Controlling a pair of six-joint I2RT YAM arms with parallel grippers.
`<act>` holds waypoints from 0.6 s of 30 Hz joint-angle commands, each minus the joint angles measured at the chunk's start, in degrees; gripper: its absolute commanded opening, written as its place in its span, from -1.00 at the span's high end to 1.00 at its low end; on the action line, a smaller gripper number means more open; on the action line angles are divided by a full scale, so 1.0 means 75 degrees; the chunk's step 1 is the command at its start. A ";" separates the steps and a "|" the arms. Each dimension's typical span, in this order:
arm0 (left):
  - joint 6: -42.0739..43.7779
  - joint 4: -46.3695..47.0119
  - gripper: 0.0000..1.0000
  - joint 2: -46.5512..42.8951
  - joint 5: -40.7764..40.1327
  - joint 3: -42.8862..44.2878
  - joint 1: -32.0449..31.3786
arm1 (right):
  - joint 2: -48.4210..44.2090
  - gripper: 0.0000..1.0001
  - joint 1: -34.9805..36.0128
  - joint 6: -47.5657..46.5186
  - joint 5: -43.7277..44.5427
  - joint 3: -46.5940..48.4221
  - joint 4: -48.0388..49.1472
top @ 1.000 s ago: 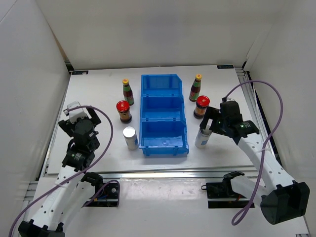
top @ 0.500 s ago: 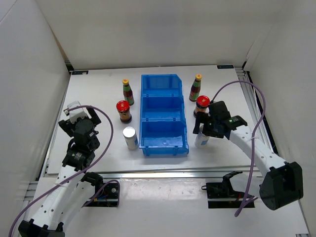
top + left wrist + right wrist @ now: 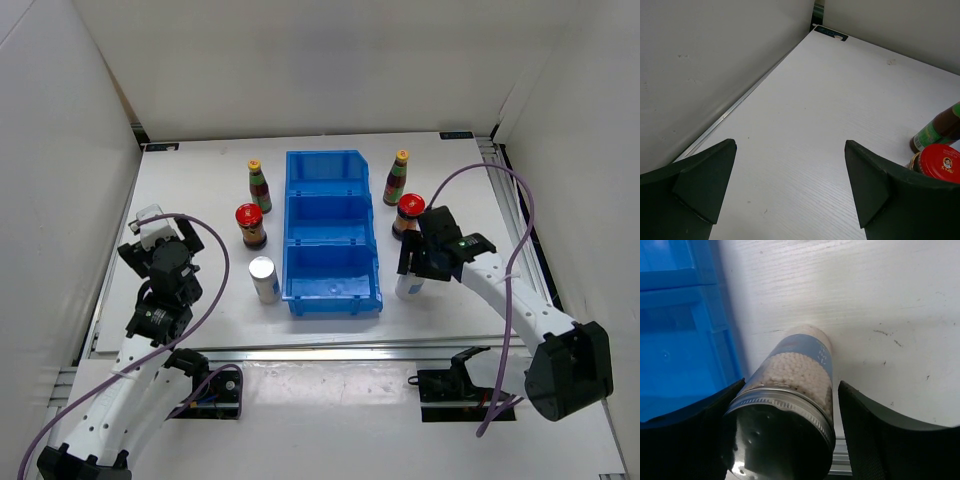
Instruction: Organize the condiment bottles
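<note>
My left gripper should grip the silver top (image 3: 263, 270) of the other white cylinder, across the blue bin from my right gripper.
My right gripper (image 3: 409, 268) straddles a white silver-topped cylinder (image 3: 407, 284) standing just right of the blue bin's near compartment. In the right wrist view the cylinder (image 3: 802, 365) fills the space in the right gripper (image 3: 791, 384): the left finger touches it and a thin gap remains at the right finger. A second white cylinder (image 3: 264, 279), two red-lidded jars (image 3: 250, 226) (image 3: 406, 214) and two slim yellow-capped bottles (image 3: 259, 186) (image 3: 397, 178) stand beside the bin. My left gripper (image 3: 150, 228) (image 3: 790, 185) hangs open and empty at the left, with a red-lidded jar (image 3: 939, 164) and a slim bottle (image 3: 940, 129) off to its right.
The blue three-compartment bin (image 3: 291, 232) (image 3: 685, 330) sits mid-table, all compartments empty. White walls enclose the table on the left, back and right. A metal rail (image 3: 330, 350) runs along the near edge, close to the right cylinder.
My right arm swung left and lowered over the right white cylinder, and its jaws have narrowed around it. The left arm and all other bottles stayed still.
</note>
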 commanded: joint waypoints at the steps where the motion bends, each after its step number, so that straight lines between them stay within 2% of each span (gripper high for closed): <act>1: 0.0071 0.0064 -1.00 -0.0015 -0.0099 -0.0021 -0.0030 | 0.0011 -0.48 0.0039 -0.0008 0.0287 0.0329 -0.0110; 3: 0.0071 0.0064 -1.00 -0.0015 -0.0099 -0.0021 -0.0030 | 0.0082 -0.38 0.0191 -0.0008 0.0461 0.0399 -0.0180; 5: 0.0071 0.0134 -1.00 -0.0015 -0.0099 -0.0021 -0.0030 | 0.0151 -0.07 0.0273 -0.0008 0.0578 0.0481 -0.0181; 6: 0.0071 0.0134 -1.00 -0.0015 -0.0099 -0.0021 -0.0030 | 0.0152 0.24 0.0343 0.0073 0.0661 0.0574 -0.0250; 8: 0.0071 0.0134 -1.00 -0.0015 -0.0099 -0.0021 -0.0030 | 0.0246 0.46 0.0437 0.0074 0.0836 0.0703 -0.0426; 9: 0.0071 0.0134 -1.00 -0.0085 -0.0099 -0.0021 -0.0030 | 0.0246 0.65 0.0577 0.0074 0.1093 0.0785 -0.0427; 12: 0.0071 0.0134 -1.00 -0.0086 -0.0099 -0.0021 -0.0030 | 0.0164 0.93 0.1022 0.0074 0.1691 0.1312 -0.0789; 13: 0.0071 0.0134 -1.00 -0.0086 -0.0099 -0.0021 -0.0030 | 0.0094 1.00 0.1302 0.0074 0.2122 0.1511 -0.0976; 18: 0.0071 0.0134 -1.00 -0.0086 -0.0099 -0.0021 -0.0030 | 0.0211 1.00 0.2311 -0.0184 0.3341 0.3032 -0.1399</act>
